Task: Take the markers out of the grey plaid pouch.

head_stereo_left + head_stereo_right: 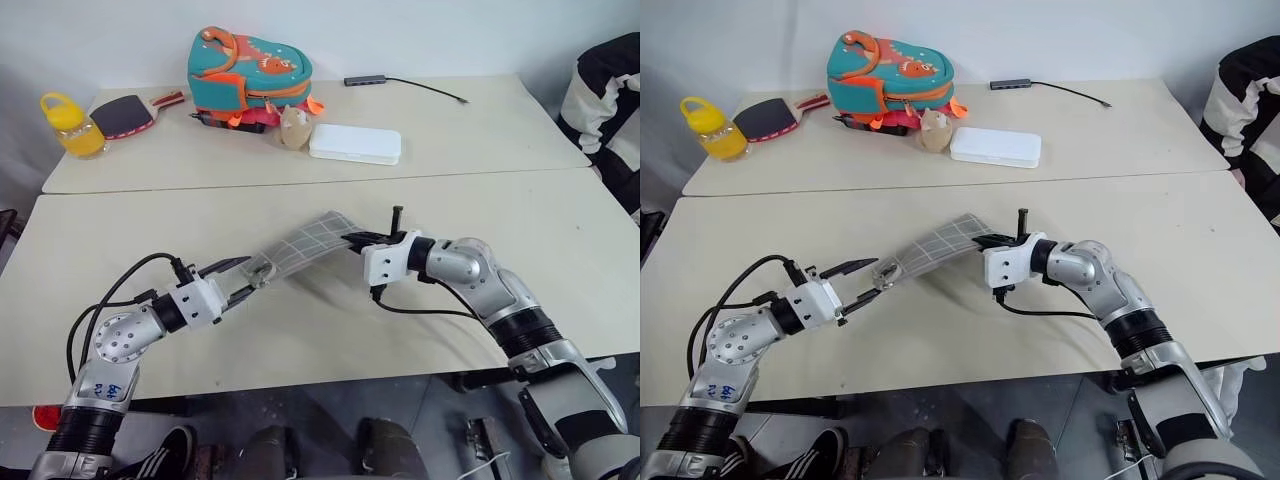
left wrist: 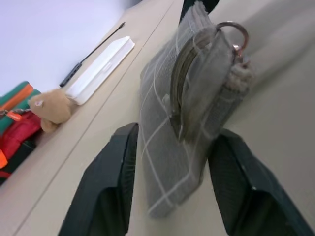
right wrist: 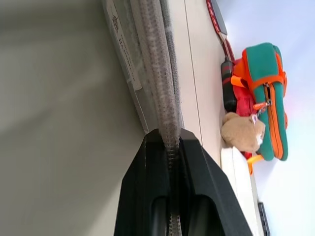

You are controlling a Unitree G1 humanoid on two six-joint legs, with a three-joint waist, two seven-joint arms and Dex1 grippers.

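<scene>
I can see the zipper's ring is far from my right gripper, so next I pinch the pouch's lower corner (image 2: 172, 191) with my left gripper before my right gripper comes to pull the ring.
The grey plaid pouch (image 1: 305, 245) hangs over the front table, sloping down from my right gripper toward my left one. My right gripper (image 1: 985, 241) is shut on the pouch's higher end, and its fingertips (image 3: 156, 142) pinch the zipper edge. My left gripper (image 1: 872, 278) is open, with one black finger on each side of the pouch's lower end (image 2: 167, 147), where a metal ring and a small loop show. The zipper there looks slightly parted. The markers are hidden.
On the back table lie a teal-and-orange backpack (image 1: 250, 65), a small plush toy (image 1: 293, 128), a flat white box (image 1: 355, 143), a paddle (image 1: 125, 113), a yellow bottle (image 1: 72, 125) and a cabled hub (image 1: 370, 79). A person's striped sleeve (image 1: 610, 100) shows at the right edge.
</scene>
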